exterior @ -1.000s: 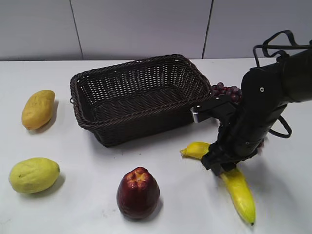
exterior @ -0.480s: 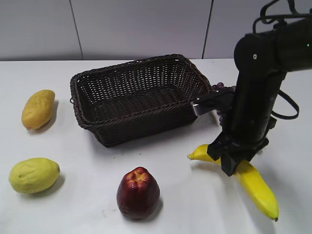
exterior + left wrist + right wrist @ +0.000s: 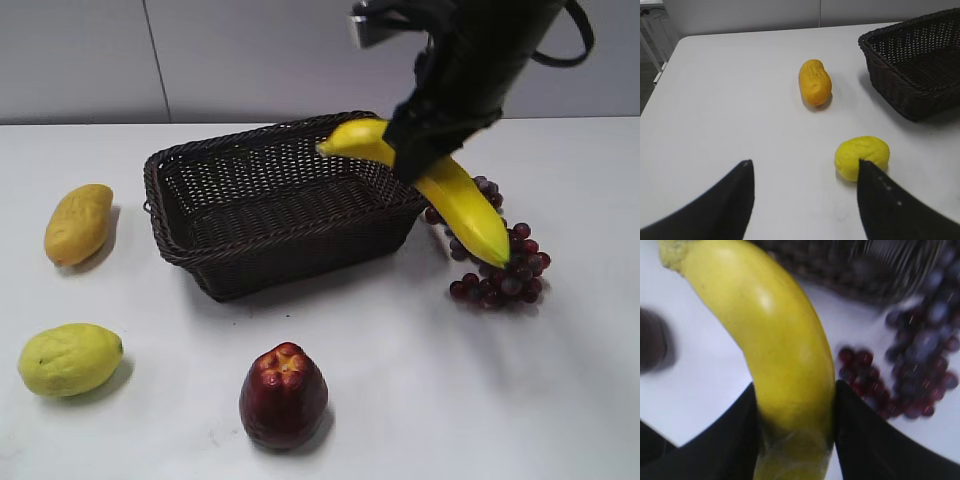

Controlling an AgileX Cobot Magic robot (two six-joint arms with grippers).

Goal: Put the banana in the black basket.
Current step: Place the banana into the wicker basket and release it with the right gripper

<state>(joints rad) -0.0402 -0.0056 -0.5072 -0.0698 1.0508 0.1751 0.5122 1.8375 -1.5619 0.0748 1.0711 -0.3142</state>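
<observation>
The robot's right gripper needs to release the banana on the black basket's bottom, close to the basket's front side (image 3: 268, 205).
My right gripper (image 3: 415, 155) is shut on the long yellow banana (image 3: 455, 195) and holds it in the air, over the right end of the black basket (image 3: 250, 270). The banana's stem end reaches over the basket's rim and its other end hangs over the grapes. In the right wrist view the banana (image 3: 775, 335) is clamped between the two fingers of the right gripper (image 3: 795, 432), with the basket (image 3: 850, 270) blurred behind it. My left gripper (image 3: 802, 200) is open and empty above the table, left of the basket (image 3: 920, 65).
A bunch of dark red grapes (image 3: 500, 270) lies right of the basket. A red apple-like fruit (image 3: 283, 395) stands in front. A yellow-orange mango-like fruit (image 3: 78, 222) and a yellow-green lemon-like fruit (image 3: 70, 358) lie on the left; both also show in the left wrist view (image 3: 815, 82) (image 3: 860, 155).
My right gripper has lifted the banana off the table and carried it up and back to the basket's right end. The grapes are now uncovered. The left arm has not moved.
</observation>
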